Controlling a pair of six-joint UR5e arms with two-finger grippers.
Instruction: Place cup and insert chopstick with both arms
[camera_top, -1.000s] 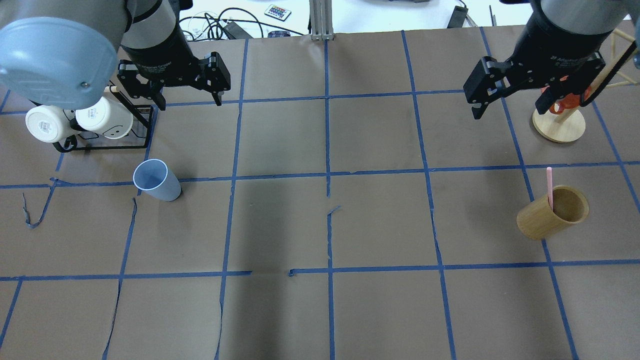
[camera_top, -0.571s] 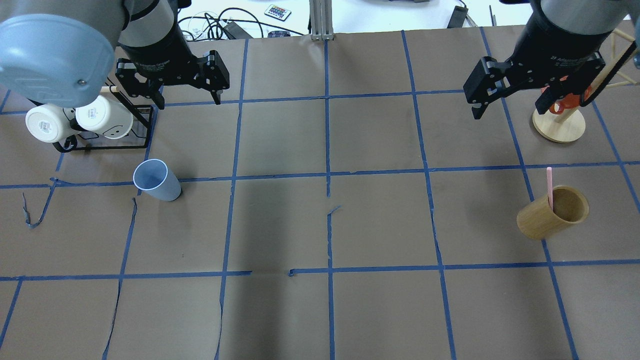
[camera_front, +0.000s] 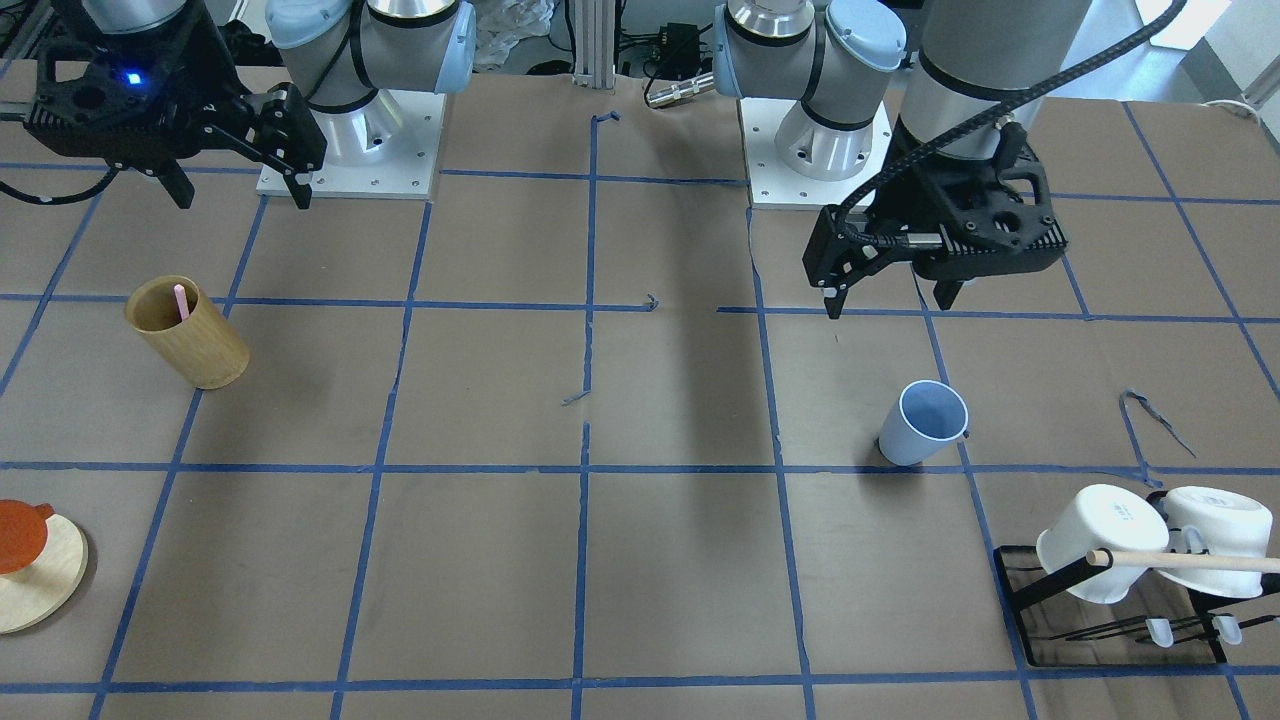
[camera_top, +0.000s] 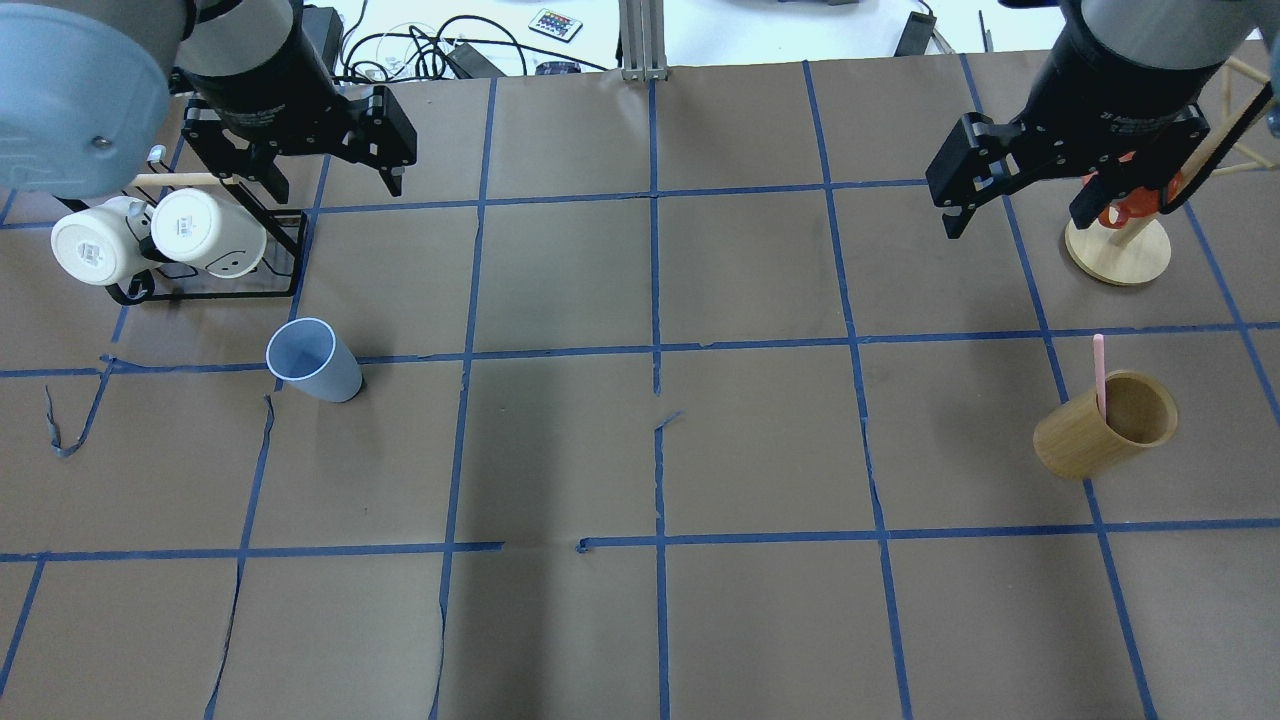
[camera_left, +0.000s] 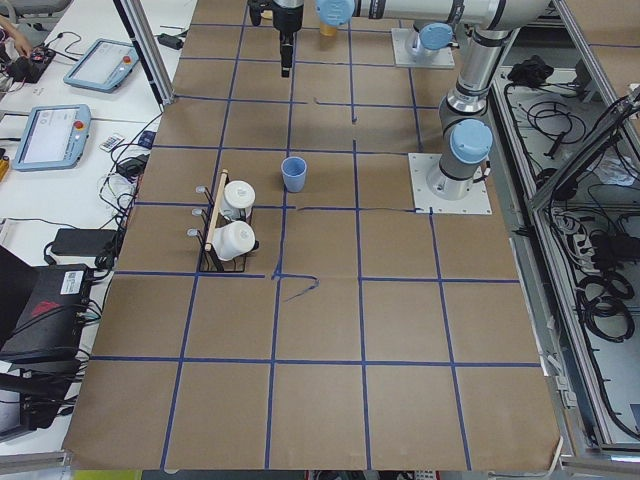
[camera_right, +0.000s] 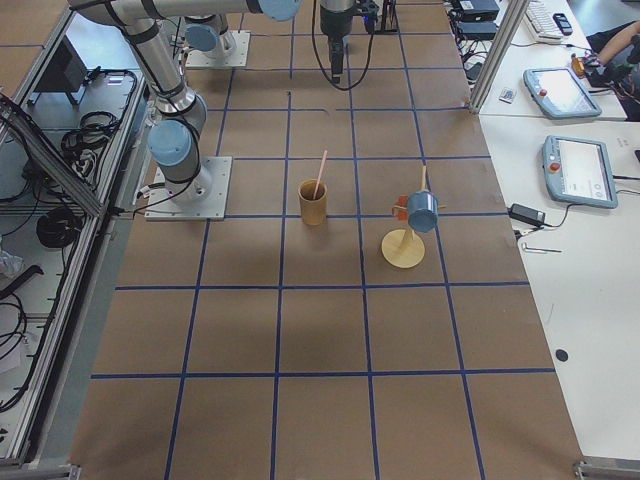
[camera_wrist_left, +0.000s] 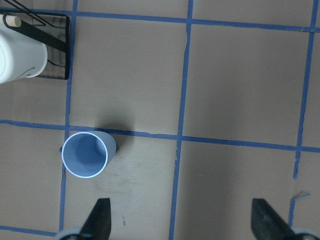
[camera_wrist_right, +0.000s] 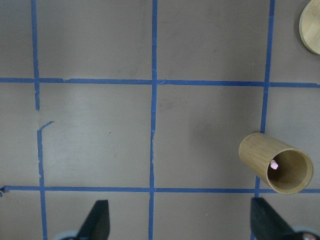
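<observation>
I need to close my right gripper on the upper end of the pink chopstick (camera_front: 180, 292) (camera_wrist_right: 274, 164), which sticks up in the opening of the tan wooden cup.
The light-blue cup (camera_top: 313, 360) stands upright and empty on the left half of the table, and also shows in the front view (camera_front: 925, 422) and the left wrist view (camera_wrist_left: 89, 154). My left gripper (camera_top: 335, 190) is open and empty, high above the table beyond the cup, beside the mug rack. A pink chopstick (camera_top: 1098, 372) stands in the tan wooden cup (camera_top: 1105, 425) on the right, its tip showing in the right wrist view (camera_wrist_right: 274, 164). My right gripper (camera_top: 1015, 225) is open and empty, high up, beyond and left of the wooden cup.
A black wire rack (camera_top: 285, 285) holds two white mugs (camera_top: 205, 232) on a wooden dowel at the far left. A wooden stand with a round base (camera_top: 1117, 252) carries an orange item at the far right. Blue tape lines cross the brown table cover.
My left gripper has moved left and toward the table's far edge, still open. The right arm, the cup and the chopstick have not moved.
</observation>
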